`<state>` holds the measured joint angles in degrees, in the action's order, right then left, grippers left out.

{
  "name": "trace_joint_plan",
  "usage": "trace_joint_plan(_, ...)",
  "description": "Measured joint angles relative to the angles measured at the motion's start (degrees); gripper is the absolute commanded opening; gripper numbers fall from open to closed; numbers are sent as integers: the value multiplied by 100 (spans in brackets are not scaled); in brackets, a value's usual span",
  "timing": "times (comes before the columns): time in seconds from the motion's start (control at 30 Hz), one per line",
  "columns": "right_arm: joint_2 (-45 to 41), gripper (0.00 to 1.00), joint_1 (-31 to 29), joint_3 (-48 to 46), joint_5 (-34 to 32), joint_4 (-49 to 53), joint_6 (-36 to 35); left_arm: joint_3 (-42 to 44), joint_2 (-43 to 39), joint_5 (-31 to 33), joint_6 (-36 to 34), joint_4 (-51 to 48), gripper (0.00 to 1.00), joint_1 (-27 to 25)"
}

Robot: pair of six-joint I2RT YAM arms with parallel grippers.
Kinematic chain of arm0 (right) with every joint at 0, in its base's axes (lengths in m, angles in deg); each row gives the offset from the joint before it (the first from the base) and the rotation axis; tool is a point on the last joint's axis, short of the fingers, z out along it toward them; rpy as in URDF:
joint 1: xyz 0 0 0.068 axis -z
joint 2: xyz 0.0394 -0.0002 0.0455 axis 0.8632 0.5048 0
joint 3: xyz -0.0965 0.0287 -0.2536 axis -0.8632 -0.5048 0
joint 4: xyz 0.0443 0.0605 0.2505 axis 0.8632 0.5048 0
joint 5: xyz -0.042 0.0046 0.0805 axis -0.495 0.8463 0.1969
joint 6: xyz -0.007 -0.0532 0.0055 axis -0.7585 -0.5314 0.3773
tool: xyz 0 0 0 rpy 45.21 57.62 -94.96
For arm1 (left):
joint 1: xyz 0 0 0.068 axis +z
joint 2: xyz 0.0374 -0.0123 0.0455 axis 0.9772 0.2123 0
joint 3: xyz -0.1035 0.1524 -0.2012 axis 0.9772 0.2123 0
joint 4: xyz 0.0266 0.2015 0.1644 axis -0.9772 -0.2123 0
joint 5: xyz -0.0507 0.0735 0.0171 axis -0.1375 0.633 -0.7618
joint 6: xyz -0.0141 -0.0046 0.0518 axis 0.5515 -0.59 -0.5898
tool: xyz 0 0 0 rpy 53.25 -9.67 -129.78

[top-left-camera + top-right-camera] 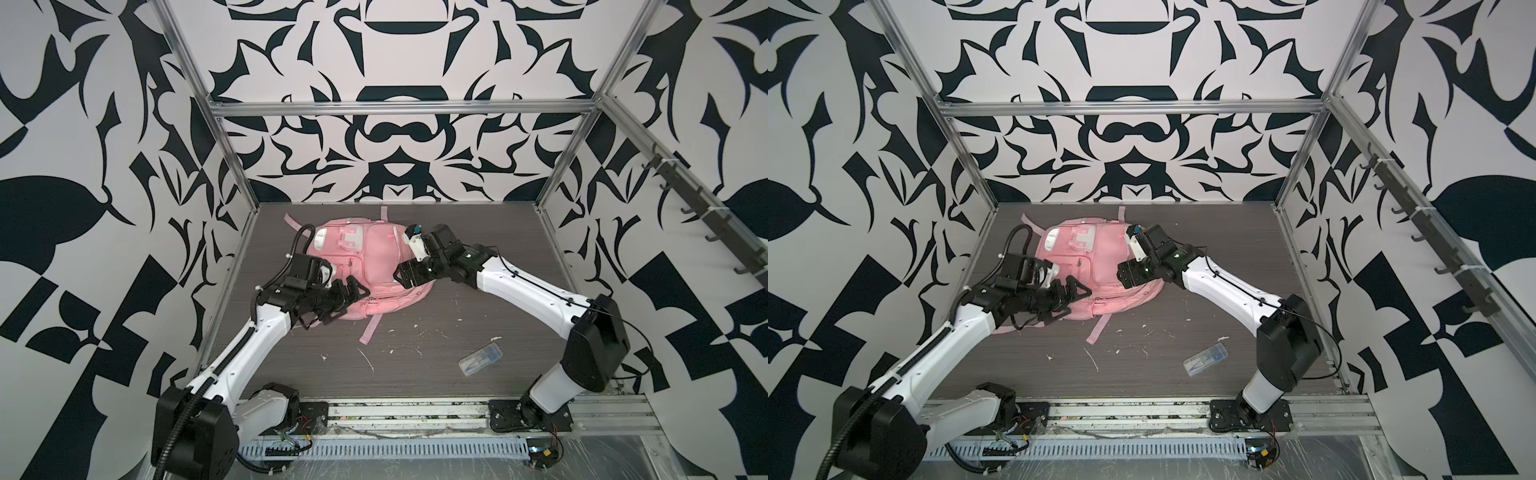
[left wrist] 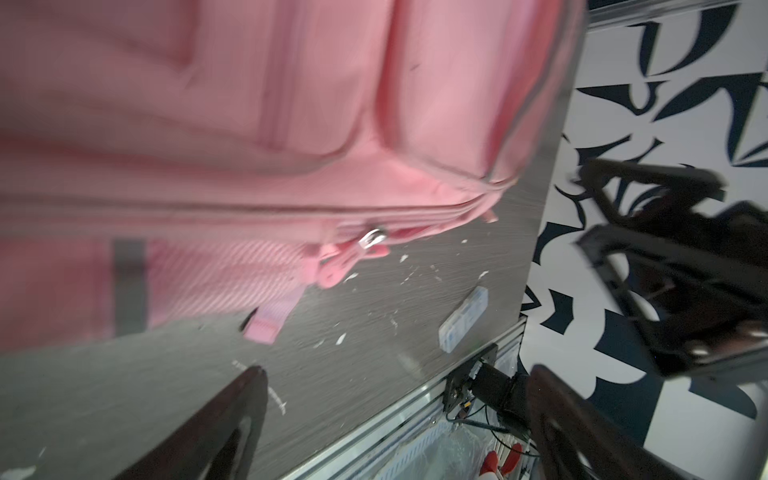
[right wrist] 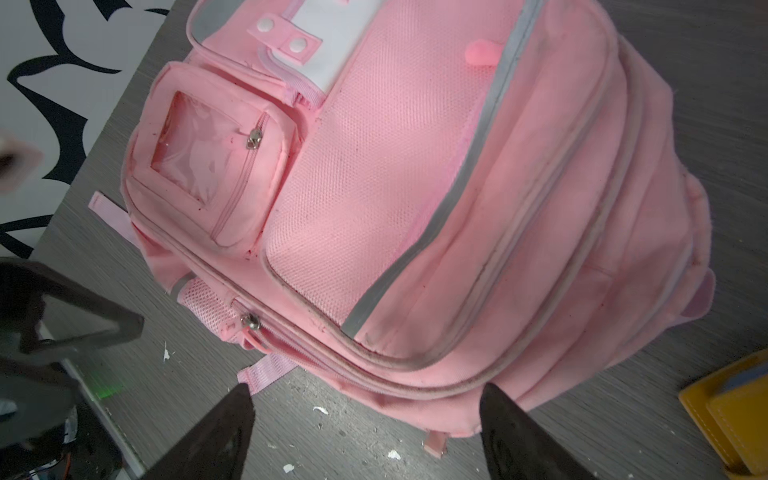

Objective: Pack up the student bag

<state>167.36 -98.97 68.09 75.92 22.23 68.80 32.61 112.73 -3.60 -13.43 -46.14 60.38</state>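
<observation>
The silver zip pull [image 1: 372,299] [image 3: 251,321] is beside the mesh pocket, along the near side of the student bag. My right gripper will close on it there.
The student bag [image 1: 374,253] [image 1: 1100,257] lies flat on the dark table toward the back, its pockets facing up and pink straps trailing out. My left gripper [image 1: 353,293] [image 1: 1076,293] hovers at the bag's near left edge. In the left wrist view this gripper [image 2: 395,382] is open and holds nothing, and a silver zip pull [image 2: 372,240] shows on the bag [image 2: 249,104]. My right gripper [image 1: 404,276] [image 1: 1125,274] sits over the bag's right side. In the right wrist view it [image 3: 365,399] is open and empty above the bag's [image 3: 395,187] edge.
A small clear plastic case [image 1: 481,360] [image 1: 1205,359] [image 2: 463,318] with blue contents lies on the table at the front right. White scraps [image 1: 370,361] litter the table's front half. A yellow thing [image 3: 731,419] shows at the edge of the right wrist view.
</observation>
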Motion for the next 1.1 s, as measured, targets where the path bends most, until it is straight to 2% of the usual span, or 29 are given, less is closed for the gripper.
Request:
trace_joint_plan(0.17,170,94,-70,249,-28,37,-79,487,-50,127,282,-26,94,297)
trace_joint_plan(0.43,286,90,-216,422,-92,175,-83,708,90,284,717,726,86,962)
trace_joint_plan(0.7,741,89,-487,1073,-743,887,393,1250,398,225,1003,1593,62,1329)
trace_joint_plan(0.87,1064,89,-756,1843,-1191,1733,859,1624,562,22,1025,2352,39,1377)
trace_joint_plan(1.1,1097,90,-990,2262,-1440,2205,1311,1873,586,-164,920,2898,23,1392)
